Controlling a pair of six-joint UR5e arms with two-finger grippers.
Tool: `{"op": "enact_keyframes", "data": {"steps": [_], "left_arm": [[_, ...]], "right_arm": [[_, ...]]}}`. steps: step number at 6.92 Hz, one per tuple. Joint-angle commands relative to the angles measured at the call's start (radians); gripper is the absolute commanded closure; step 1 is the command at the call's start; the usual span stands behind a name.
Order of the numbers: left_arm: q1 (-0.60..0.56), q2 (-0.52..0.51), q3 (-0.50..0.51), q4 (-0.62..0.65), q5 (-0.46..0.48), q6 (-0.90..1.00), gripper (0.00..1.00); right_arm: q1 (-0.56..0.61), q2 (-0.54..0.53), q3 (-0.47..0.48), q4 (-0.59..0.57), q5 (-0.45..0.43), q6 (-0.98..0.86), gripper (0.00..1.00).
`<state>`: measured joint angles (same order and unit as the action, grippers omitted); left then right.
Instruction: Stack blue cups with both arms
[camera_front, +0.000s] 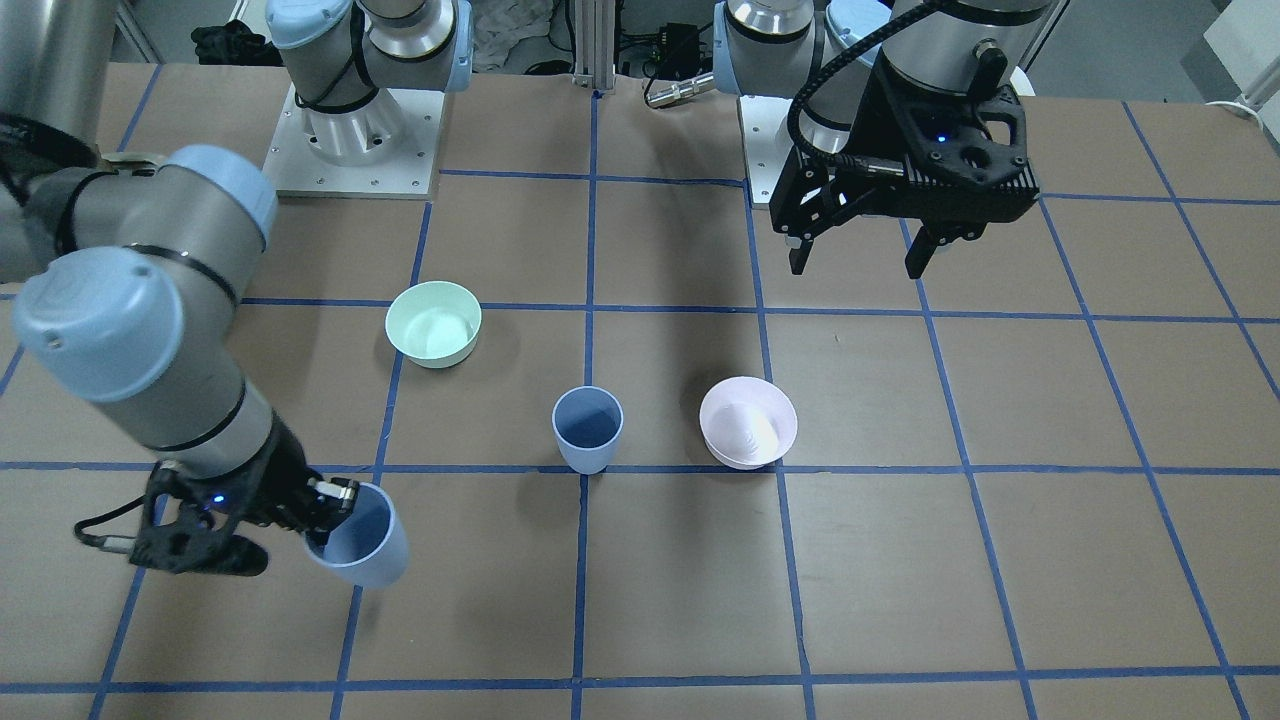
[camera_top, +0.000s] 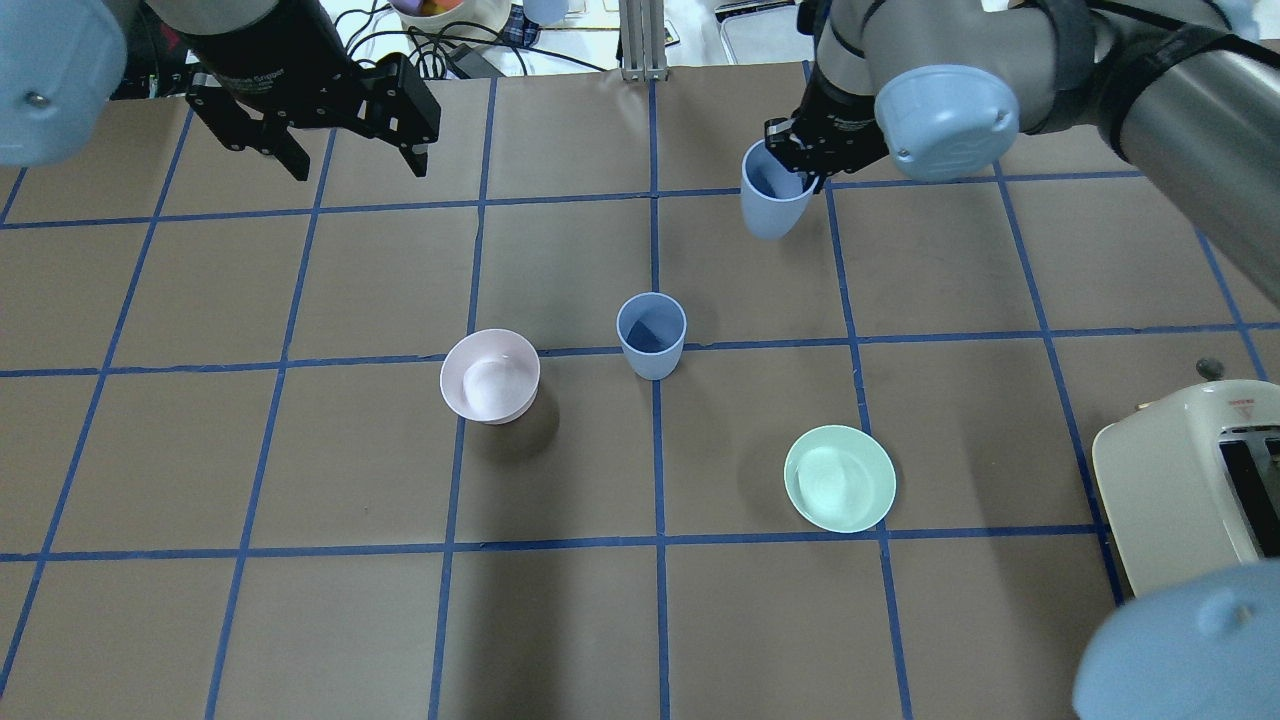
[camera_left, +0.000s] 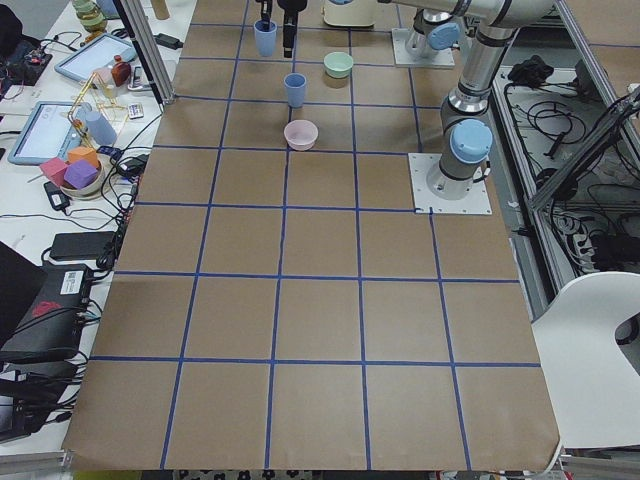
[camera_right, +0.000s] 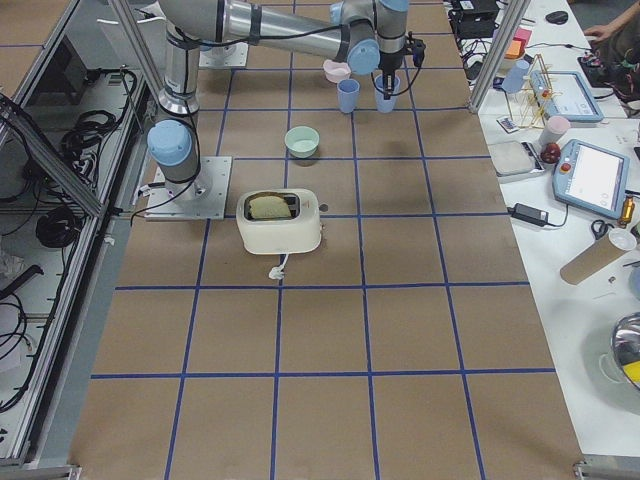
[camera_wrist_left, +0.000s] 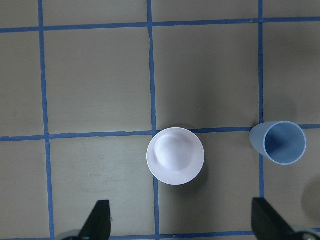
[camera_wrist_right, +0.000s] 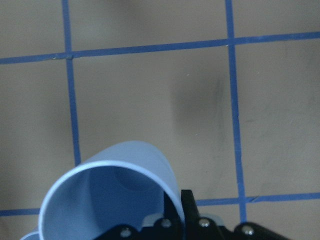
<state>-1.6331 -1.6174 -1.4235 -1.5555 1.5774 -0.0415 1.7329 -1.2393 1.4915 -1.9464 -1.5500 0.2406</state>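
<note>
My right gripper is holding a blue cup. I will use it to set that cup down inside the standing blue cup (camera_front: 589, 415).
One blue cup (camera_top: 652, 335) stands upright on the table's middle, also in the front view (camera_front: 588, 428) and the left wrist view (camera_wrist_left: 278, 142). My right gripper (camera_top: 795, 165) is shut on the rim of the other blue cup (camera_top: 772, 203), holding it tilted above the far side of the table; it also shows in the front view (camera_front: 360, 548) and the right wrist view (camera_wrist_right: 110, 195). My left gripper (camera_top: 350, 165) is open and empty, raised high over the far left, with its fingertips (camera_wrist_left: 100, 220) wide apart in the left wrist view.
A pale pink bowl (camera_top: 490, 375) sits just left of the standing cup. A mint-green bowl (camera_top: 840, 478) sits nearer me, to the right. A cream toaster (camera_top: 1190, 480) stands at the right edge.
</note>
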Motion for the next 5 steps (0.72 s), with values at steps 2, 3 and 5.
{"op": "enact_keyframes", "data": {"steps": [2, 3, 5], "left_arm": [[-0.001, 0.004, 0.0, -0.005, 0.001, 0.0, 0.0], [0.001, 0.004, 0.0, -0.005, 0.001, 0.0, 0.0], [0.001, 0.004, 0.0, -0.005, 0.001, 0.0, 0.0]], "right_arm": [[0.229, -0.017, 0.003, 0.043, -0.01, 0.318, 0.97], [0.232, -0.011, 0.006, 0.044, -0.013, 0.315, 0.97], [0.229, -0.02, 0.029, 0.055, -0.021, 0.284, 0.98]]}}
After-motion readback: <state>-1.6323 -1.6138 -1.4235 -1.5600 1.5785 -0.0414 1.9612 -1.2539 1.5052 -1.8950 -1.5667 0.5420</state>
